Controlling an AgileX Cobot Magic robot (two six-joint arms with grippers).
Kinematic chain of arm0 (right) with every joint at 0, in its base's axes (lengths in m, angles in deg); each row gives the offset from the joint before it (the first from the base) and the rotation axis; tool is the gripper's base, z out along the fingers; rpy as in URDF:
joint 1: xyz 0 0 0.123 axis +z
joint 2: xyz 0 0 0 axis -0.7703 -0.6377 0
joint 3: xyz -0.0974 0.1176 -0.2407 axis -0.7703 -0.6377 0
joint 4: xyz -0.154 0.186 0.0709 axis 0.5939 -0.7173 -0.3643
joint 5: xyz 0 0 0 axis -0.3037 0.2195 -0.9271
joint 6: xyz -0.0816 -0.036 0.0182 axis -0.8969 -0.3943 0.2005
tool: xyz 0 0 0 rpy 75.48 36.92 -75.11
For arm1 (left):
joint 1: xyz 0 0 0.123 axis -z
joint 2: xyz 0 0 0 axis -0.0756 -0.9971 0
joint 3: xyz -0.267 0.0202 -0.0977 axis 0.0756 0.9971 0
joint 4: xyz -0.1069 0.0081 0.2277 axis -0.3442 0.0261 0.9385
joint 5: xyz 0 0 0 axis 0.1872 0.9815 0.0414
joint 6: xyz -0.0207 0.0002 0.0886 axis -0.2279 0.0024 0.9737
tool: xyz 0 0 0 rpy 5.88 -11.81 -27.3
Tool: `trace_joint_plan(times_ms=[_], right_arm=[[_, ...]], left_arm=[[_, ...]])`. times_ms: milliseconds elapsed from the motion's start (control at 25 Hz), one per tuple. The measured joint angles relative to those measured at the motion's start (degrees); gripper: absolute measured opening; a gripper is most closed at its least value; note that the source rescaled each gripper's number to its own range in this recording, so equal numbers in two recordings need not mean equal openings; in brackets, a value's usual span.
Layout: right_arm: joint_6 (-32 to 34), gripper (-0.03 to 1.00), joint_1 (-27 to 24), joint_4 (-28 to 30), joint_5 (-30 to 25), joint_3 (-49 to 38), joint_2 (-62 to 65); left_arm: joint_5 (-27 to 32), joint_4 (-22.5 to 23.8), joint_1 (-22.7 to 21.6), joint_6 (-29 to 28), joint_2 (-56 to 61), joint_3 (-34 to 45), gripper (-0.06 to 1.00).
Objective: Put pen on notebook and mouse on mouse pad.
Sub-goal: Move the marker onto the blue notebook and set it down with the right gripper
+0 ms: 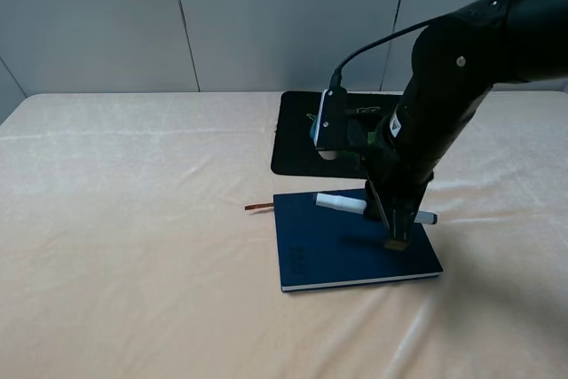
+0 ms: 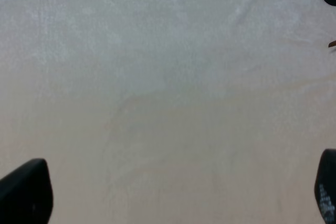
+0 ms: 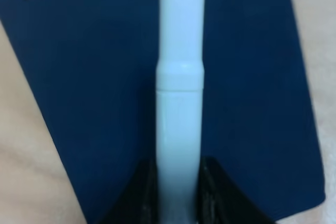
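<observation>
Next, my right gripper releases the white pen near the middle of the notebook's cover (image 1: 341, 225) (image 3: 185, 64), a little toward the mouse pad.
The dark navy notebook (image 1: 351, 241) lies flat on the cloth, and its reddish ribbon (image 1: 257, 208) sticks out to the left. My right gripper (image 1: 391, 222) is shut on the white pen (image 1: 342, 203), which lies level over the notebook's far edge. The right wrist view shows the pen (image 3: 179, 93) pinched between the two black fingers (image 3: 144, 195) of the right gripper (image 3: 178, 198), with the notebook (image 3: 94, 103) beneath. Behind the arm lies the black mouse pad (image 1: 293, 144). The mouse is hidden. My left gripper (image 2: 173, 192) stands open over bare cloth.
A cream cloth (image 1: 133, 246) covers the whole table. The right arm (image 1: 444, 95) reaches in from the upper right and hides much of the mouse pad. A white panelled wall (image 1: 266, 15) stands behind the table.
</observation>
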Motion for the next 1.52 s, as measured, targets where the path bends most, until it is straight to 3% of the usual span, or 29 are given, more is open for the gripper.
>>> trace_joint_plan(times_ms=[640,840,1120,1520], right_arm=[[-2.31,0.00,-0.18,3.06,10.81,-1.66,-8.10],[-3.68,0.00,-0.18,-0.12,13.37,-1.66,-8.10],[-7.77,0.00,-0.18,-4.67,14.27,-1.66,-8.10],[-9.40,0.00,-0.18,-5.05,14.56,-1.66,-8.10]], left_arm=[[0.00,0.00,0.00,0.00,0.00,0.00,1.00],[0.00,0.00,0.00,0.00,0.00,0.00,1.00],[0.00,0.00,0.00,0.00,0.00,0.00,1.00],[0.06,0.00,0.00,0.00,0.00,0.00,1.00]])
